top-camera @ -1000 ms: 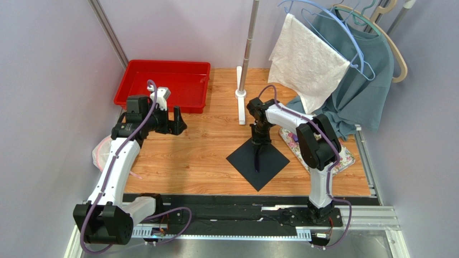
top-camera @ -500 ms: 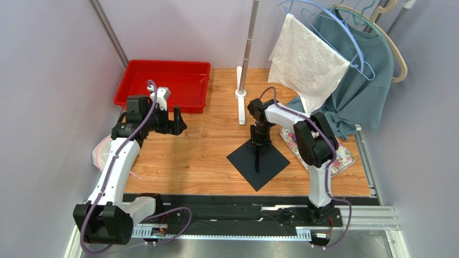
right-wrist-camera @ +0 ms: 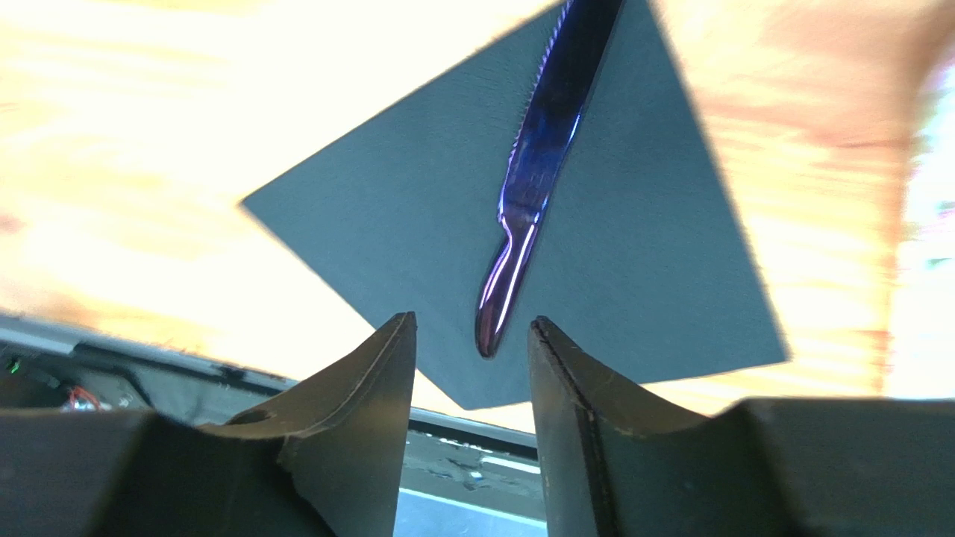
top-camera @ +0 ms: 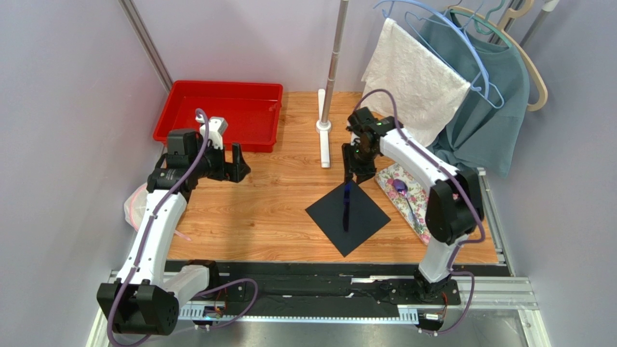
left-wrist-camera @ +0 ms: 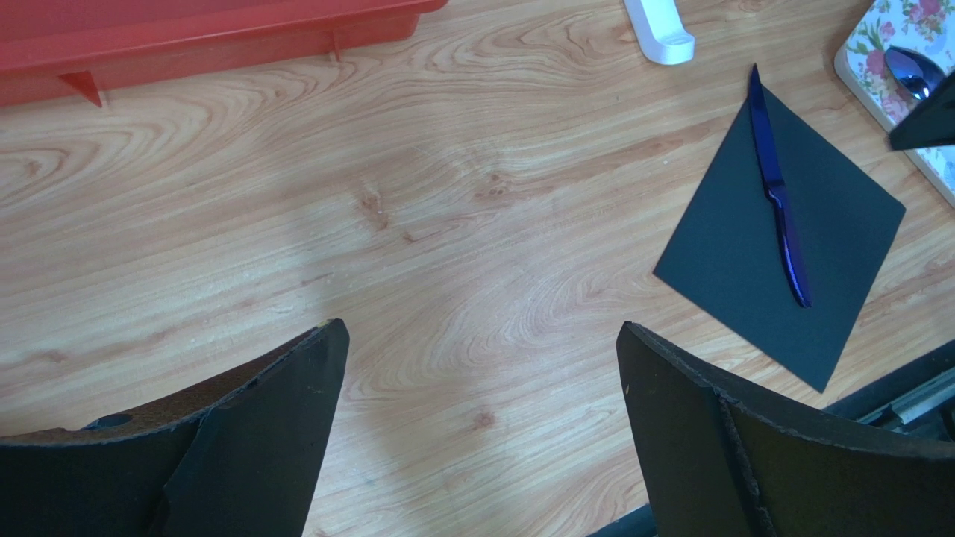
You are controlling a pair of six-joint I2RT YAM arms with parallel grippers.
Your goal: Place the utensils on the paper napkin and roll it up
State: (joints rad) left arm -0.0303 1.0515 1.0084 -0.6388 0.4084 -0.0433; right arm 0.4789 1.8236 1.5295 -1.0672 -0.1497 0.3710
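Note:
My right gripper is to go next to the spoon on the floral mat and close on the spoon's handle (top-camera: 408, 197), beside the bowl of the spoon.
The black paper napkin (top-camera: 346, 217) lies as a diamond on the wooden table. One utensil, a dark blue knife (top-camera: 346, 206), rests along its middle. It also shows as the knife (right-wrist-camera: 538, 168) on the napkin (right-wrist-camera: 426, 224) and the knife (left-wrist-camera: 779, 190) on the napkin (left-wrist-camera: 830, 257). A second utensil, a spoon (top-camera: 402, 191), lies on the floral mat (top-camera: 393, 201). My right gripper (top-camera: 358, 165) hovers behind the napkin's far corner, open with nothing between its fingers (right-wrist-camera: 370, 380). My left gripper (top-camera: 235, 160) hangs wide open over bare wood (left-wrist-camera: 480, 336), left of the napkin.
A red tray (top-camera: 217, 112) sits at the back left. A white stand base (top-camera: 324, 141) with its pole is behind the napkin. A white cloth (top-camera: 416, 79) and a teal garment (top-camera: 485, 116) hang at the back right. A plastic bag (top-camera: 134, 206) lies at the left edge.
My right gripper has opened, let go of the knife and pulled up and back toward the mat. The knife stays on the napkin. The left arm has not moved.

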